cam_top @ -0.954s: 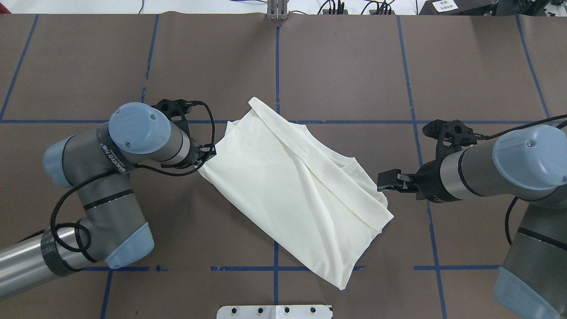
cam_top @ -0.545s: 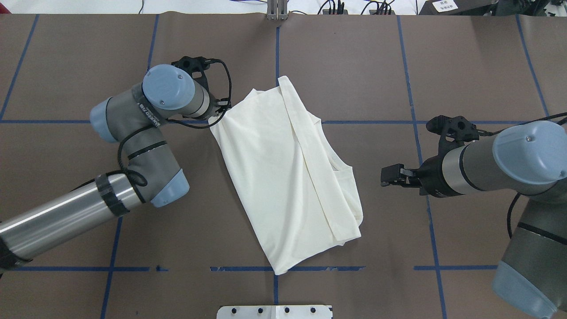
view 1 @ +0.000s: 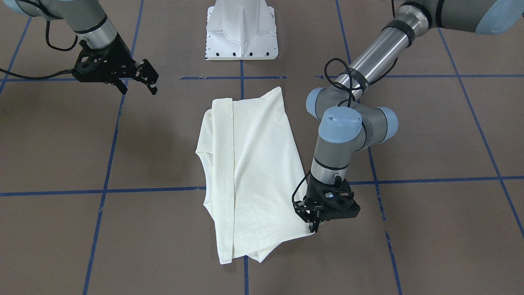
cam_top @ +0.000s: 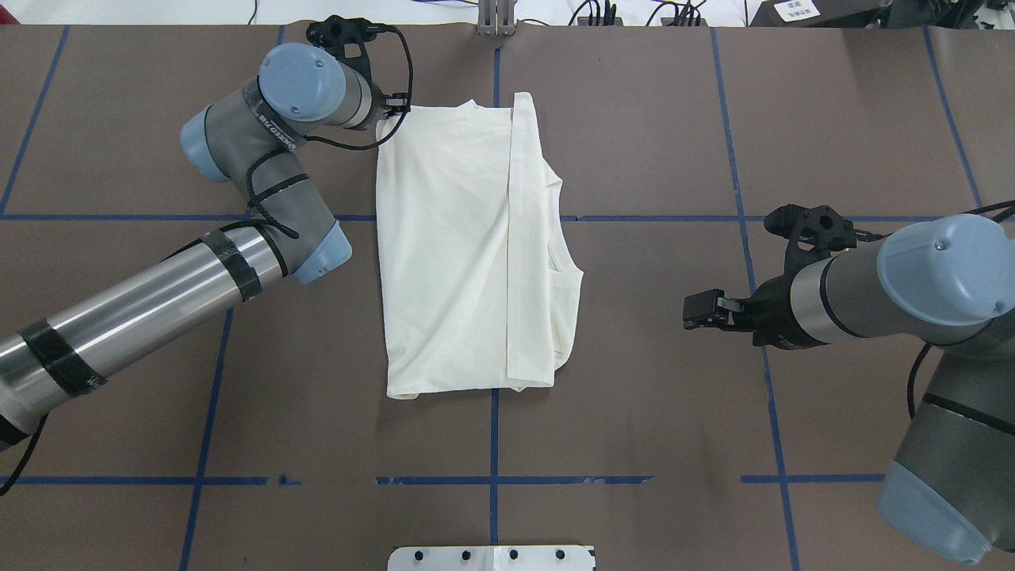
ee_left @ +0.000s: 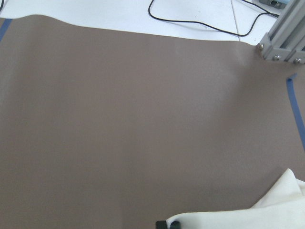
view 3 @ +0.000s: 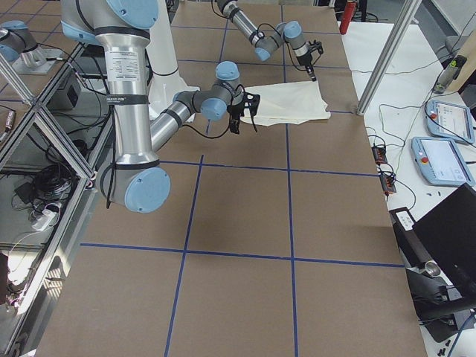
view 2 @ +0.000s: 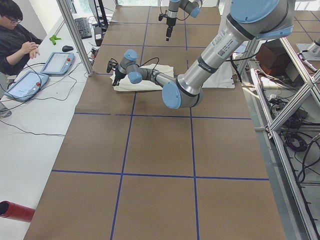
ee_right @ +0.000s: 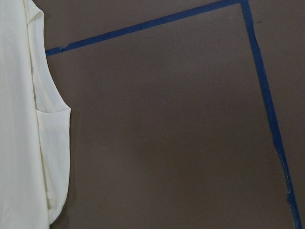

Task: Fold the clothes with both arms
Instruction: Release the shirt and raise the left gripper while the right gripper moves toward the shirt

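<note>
The robot's right gripper will close on the corner of the folded strip (view 1: 229,101) of the cream shirt, at the shirt's loose edge closest to the white pedestal base.
The clothes, a cream shirt (cam_top: 452,246), lie folded plain side up in a long rectangle at mid-table, with the collar (cam_top: 564,270) showing at the right edge. My left gripper (cam_top: 388,111) is shut on the shirt's far left corner (view 1: 309,227), low at the table. The left wrist view catches that corner of cloth (ee_left: 267,212), bare table and the far edge with its post and cable. My right gripper (cam_top: 691,309) hovers open to the right of the shirt, a gap away, with nothing between its fingers (view 1: 152,81). The right wrist view shows the shirt's collar edge (ee_right: 52,143) at its left.
The white pedestal base (cam_top: 492,557) sits at the near edge. An aluminium post (cam_top: 496,17) and cables line the far edge. A person (view 2: 17,37) sits at a side desk with tablets (view 2: 56,62). Blue tape lines (cam_top: 493,444) cross the brown table.
My left arm has pulled the shirt's corner toward the far edge, swinging the shirt from slanted to straight. The right gripper, at the shirt's edge a second ago, now stands apart from it.
</note>
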Controlling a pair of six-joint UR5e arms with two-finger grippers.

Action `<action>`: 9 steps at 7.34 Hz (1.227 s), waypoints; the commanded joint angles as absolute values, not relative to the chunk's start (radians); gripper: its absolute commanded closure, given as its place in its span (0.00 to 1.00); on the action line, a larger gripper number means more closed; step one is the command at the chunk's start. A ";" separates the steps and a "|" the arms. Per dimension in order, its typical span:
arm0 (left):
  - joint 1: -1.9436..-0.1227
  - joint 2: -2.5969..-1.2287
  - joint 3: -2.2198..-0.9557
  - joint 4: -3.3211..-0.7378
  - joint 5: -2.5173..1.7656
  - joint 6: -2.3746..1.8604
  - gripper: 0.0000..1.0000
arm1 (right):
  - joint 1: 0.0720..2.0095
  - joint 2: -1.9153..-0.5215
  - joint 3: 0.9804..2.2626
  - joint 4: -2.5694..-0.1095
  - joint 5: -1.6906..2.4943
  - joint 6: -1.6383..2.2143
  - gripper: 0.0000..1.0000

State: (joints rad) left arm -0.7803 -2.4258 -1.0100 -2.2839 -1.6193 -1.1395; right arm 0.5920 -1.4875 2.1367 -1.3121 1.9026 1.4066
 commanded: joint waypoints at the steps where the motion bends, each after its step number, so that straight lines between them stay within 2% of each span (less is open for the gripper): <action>1: -0.784 -2.428 -0.997 -2.306 -1.605 -1.135 0.01 | 0.591 -1.450 2.108 -1.313 1.898 1.407 0.00; 3: -0.808 -2.430 -1.012 -2.304 -1.638 -1.103 0.00 | 0.578 -1.347 2.047 -1.328 1.864 1.401 0.00; 4: -0.833 -2.413 -1.061 -2.280 -1.735 -1.060 0.00 | 0.559 -1.298 2.013 -1.330 1.841 1.391 0.00; 5: -0.838 -2.336 -1.165 -2.229 -1.802 -1.058 0.00 | 0.531 -1.242 1.972 -1.330 1.809 1.388 0.00; 7: -0.836 -2.193 -1.508 -1.988 -1.805 -1.057 0.00 | 0.474 -1.107 1.872 -1.339 1.731 1.387 0.00; 9: -0.827 -2.091 -1.717 -1.867 -1.862 -1.060 0.00 | 0.407 -1.014 1.830 -1.426 1.636 1.242 0.00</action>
